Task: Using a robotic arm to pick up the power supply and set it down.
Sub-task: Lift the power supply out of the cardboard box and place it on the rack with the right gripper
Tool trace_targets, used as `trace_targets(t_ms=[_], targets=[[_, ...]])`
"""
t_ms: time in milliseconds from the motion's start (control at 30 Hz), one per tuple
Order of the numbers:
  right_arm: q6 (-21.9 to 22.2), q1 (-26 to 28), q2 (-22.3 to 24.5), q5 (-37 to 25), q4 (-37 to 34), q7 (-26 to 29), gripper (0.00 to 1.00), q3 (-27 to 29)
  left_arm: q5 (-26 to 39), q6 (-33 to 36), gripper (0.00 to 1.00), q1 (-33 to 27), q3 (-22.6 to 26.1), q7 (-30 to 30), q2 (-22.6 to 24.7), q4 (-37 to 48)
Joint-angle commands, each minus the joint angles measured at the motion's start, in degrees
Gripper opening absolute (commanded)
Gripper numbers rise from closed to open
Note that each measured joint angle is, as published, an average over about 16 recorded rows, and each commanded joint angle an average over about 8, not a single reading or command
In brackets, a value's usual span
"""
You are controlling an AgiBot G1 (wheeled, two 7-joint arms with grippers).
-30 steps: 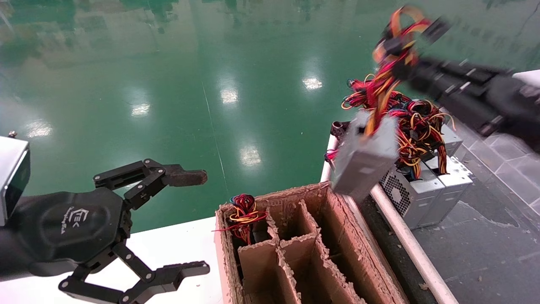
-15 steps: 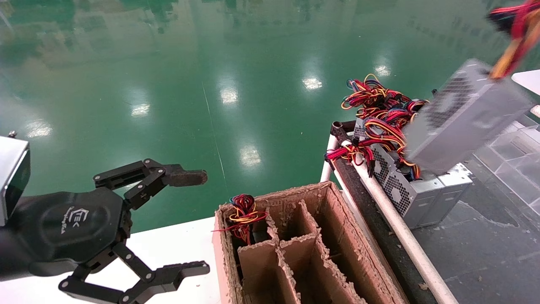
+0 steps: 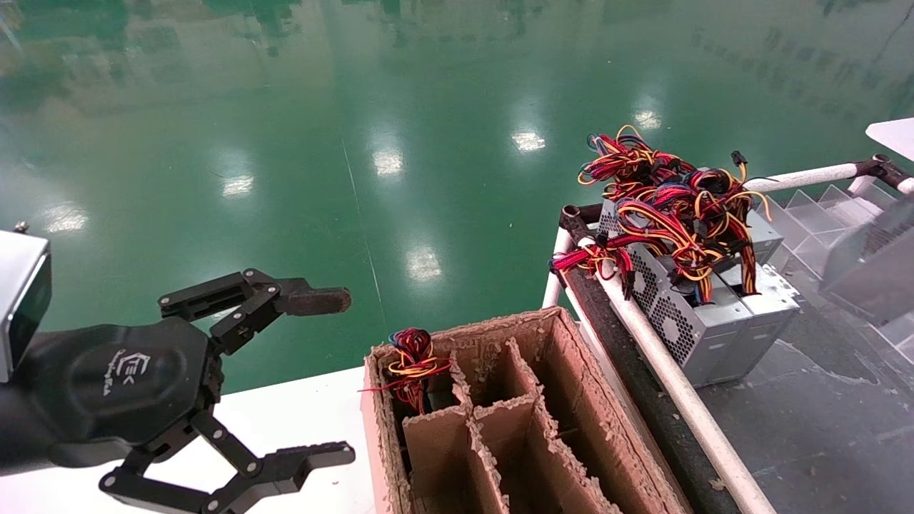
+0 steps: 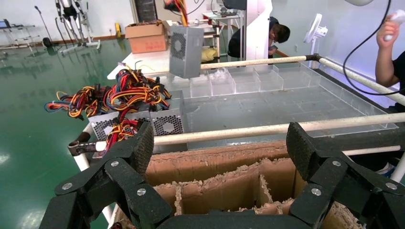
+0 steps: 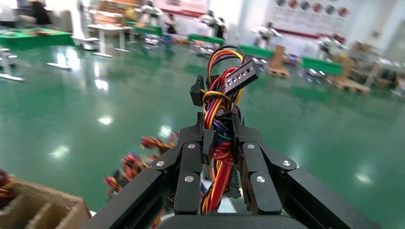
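Note:
Next, my right gripper sets the power supply, now hanging in the air, down on the cart (image 3: 800,313) between the standing power supplies and the clear dividers.
My right gripper (image 5: 218,125) is shut on the tied bundle of red, yellow, orange and black wires (image 5: 220,90) of the power supply. The arm itself is out of the head view. The power supply's slim grey metal box (image 3: 872,265) shows blurred at the right edge of the head view, above the clear dividers. In the left wrist view the box (image 4: 186,50) hangs in the air with its fan vent facing me. My left gripper (image 3: 346,377) stands open and idle at the lower left, above the white table, with nothing between its fingers.
A cardboard box (image 3: 571,371) with dividers stands in front, one wire bundle (image 3: 410,360) sticking out of its far left cell. Several more power supplies (image 3: 714,321) with tangled wires (image 3: 671,207) lie on the cart behind a white pipe rail (image 3: 664,371). Clear dividers (image 3: 814,214) lie beyond. A person (image 4: 277,33) stands behind.
The power supply has swung from above the cardboard box's far corner to the right, over the cart, to the head view's right edge. The right gripper has left that view. The left arm is still.

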Motion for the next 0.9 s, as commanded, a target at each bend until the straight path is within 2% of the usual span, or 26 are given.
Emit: trace_targets(t_ms=[33,200,400,900], targets=[[-0.22,-0.20,0.79,-0.61,-2.13,-1.03,0.00,-0.15,0.00,0.00,1.00,0.00,0.00,0.00,0.00,0.00],[-0.76,-1.13,0.23,-1.76,-5.97,-3.39,0.00,-0.90,-0.01,0.00,1.00,0.00,0.01,0.00,0.00,0.00],[0.64,-1.00,-2.41,-4.90,-7.92,-6.01,0.00,-2.93,-0.01,-0.01,1.00,0.00,0.01,0.01,-0.01,0.00],[5.32,4.62,-11.57,-12.39,-10.13,-9.43,0.00,-7.80,-0.02,-0.01,1.00,-0.01,0.03,0.01,-0.01,0.00]])
